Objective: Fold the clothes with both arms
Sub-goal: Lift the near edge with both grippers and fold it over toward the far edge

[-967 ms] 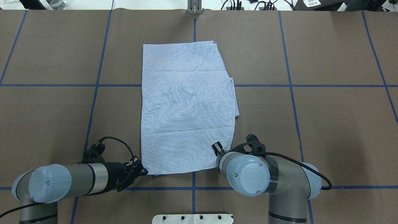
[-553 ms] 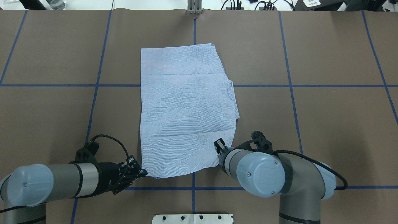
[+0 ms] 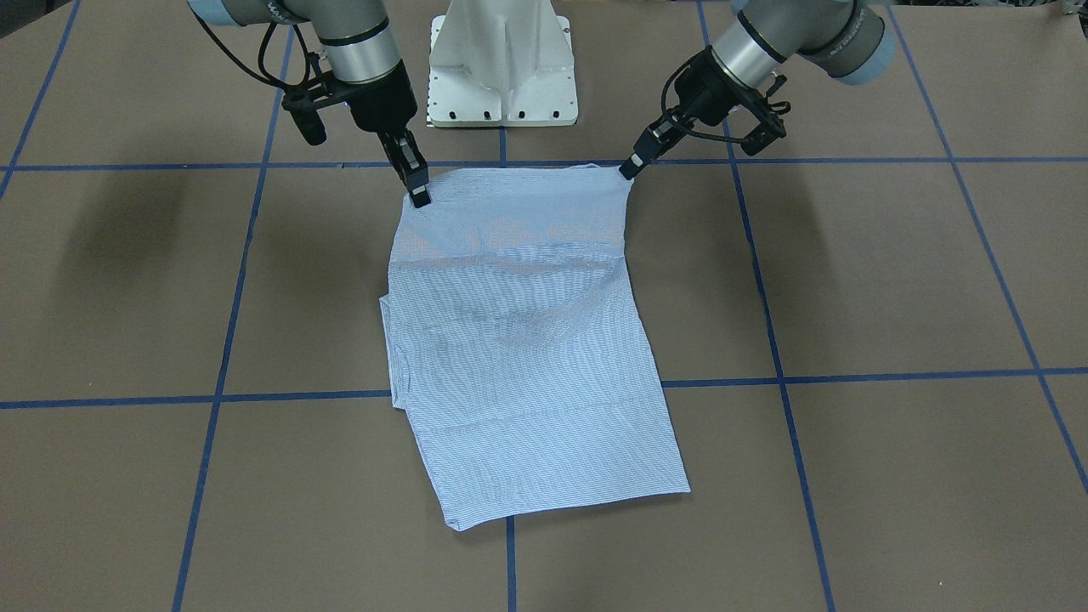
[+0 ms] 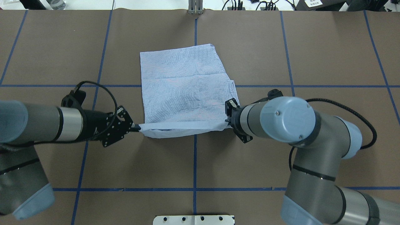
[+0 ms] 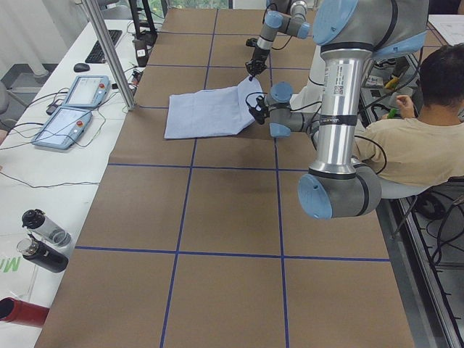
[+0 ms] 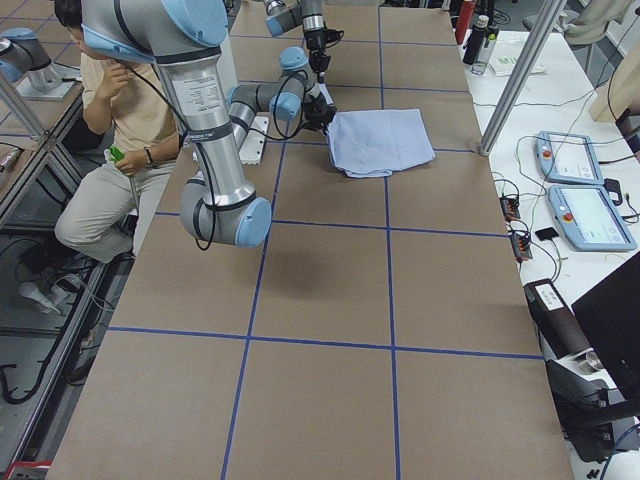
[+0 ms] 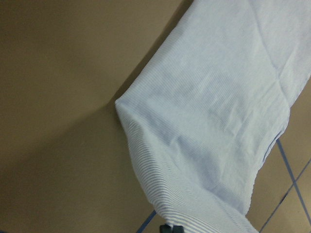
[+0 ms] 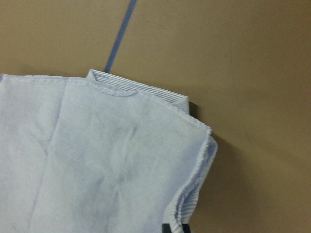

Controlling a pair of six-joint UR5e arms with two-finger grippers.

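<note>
Next, my left gripper lets go of the shirt's corner at the shirt's side edge point(image 3: 675, 418), just past the crosswise blue tape line.
The light blue-and-white striped shirt point(image 4: 184, 87) lies folded into a tall rectangle in the middle of the brown table, its collar point(image 8: 141, 90) at the right edge. My left gripper point(image 4: 137, 127) is shut on the shirt's near left corner, and my right gripper point(image 4: 227, 120) is shut on its near right corner. Both hold the near edge lifted off the table and doubled back over the lower part of the shirt. In the front-facing view the left gripper point(image 3: 631, 168) and right gripper point(image 3: 418, 195) hold the raised edge taut between them. Buttons, pocket and label are hidden.
The white pedestal base point(image 3: 501, 68) stands behind the shirt on the robot's side. A metal post point(image 4: 195, 7) stands at the table's far edge. A seated person point(image 5: 406, 138) and control tablets point(image 5: 72, 109) are beside the table. Blue tape lines point(image 4: 193, 162) grid the table.
Both grippers have lifted the shirt's near edge higher off the table. The far part has stayed flat.
</note>
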